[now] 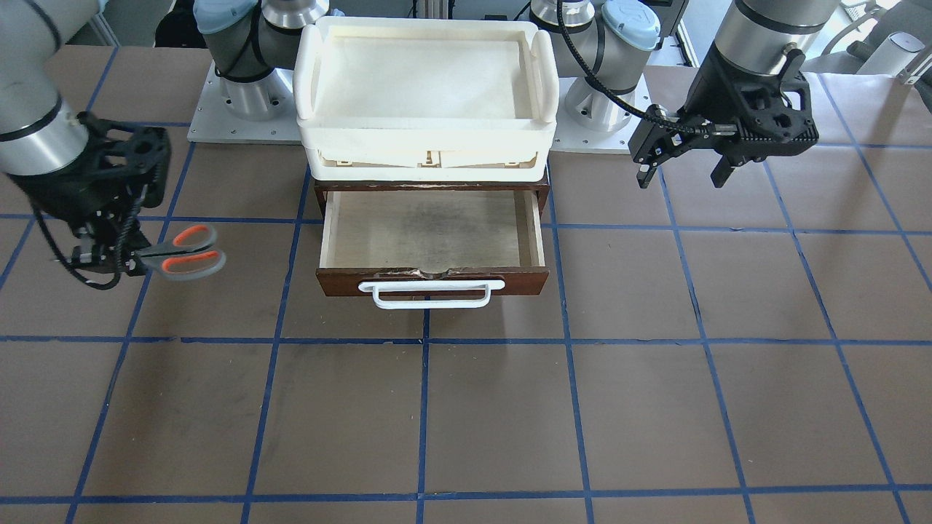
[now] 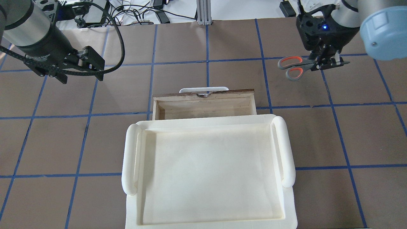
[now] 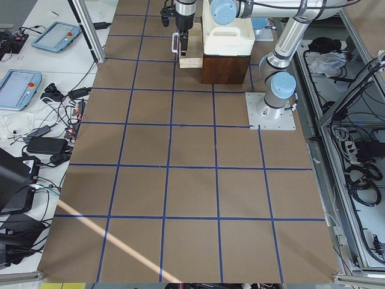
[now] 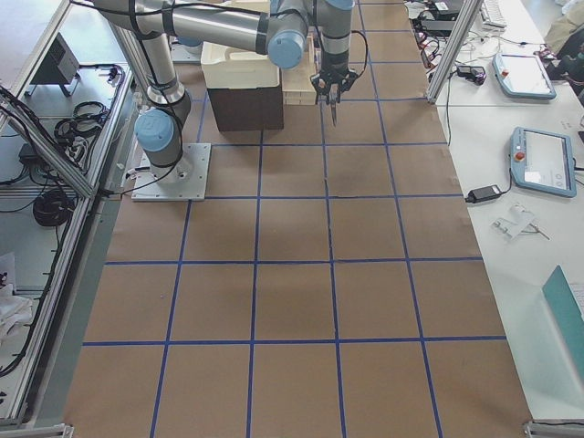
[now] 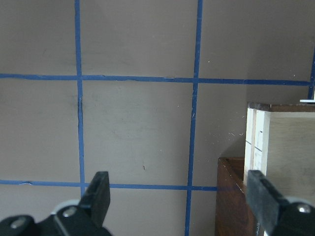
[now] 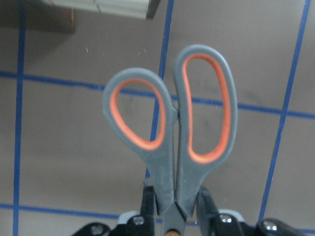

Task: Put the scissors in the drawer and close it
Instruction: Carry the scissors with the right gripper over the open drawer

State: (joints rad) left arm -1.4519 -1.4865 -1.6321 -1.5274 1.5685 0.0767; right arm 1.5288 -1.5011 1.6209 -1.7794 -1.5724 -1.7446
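My right gripper needs to let go of the scissors on the pale bottom of the drawer, where they will lie close behind the white bar handle (image 1: 428,258).
The scissors (image 1: 186,252), grey handles lined in orange, are clamped near the pivot in my right gripper (image 1: 135,258) and held above the table, off the drawer's side. Their handles point toward the drawer. They fill the right wrist view (image 6: 172,132), and the overhead view shows them too (image 2: 294,66). The dark brown drawer (image 1: 433,280) is pulled open and its pale inside (image 2: 203,108) is bare. It has a white bar handle (image 1: 431,292). My left gripper (image 1: 681,177) is open and empty, beside the drawer's other side. One drawer corner (image 5: 275,162) shows in the left wrist view.
A cream plastic tray (image 1: 426,138) sits on top of the cabinet above the drawer; in the overhead view its rim (image 2: 130,159) hides the cabinet. Both robot bases (image 1: 244,94) stand behind it. The brown table carries a blue tape grid.
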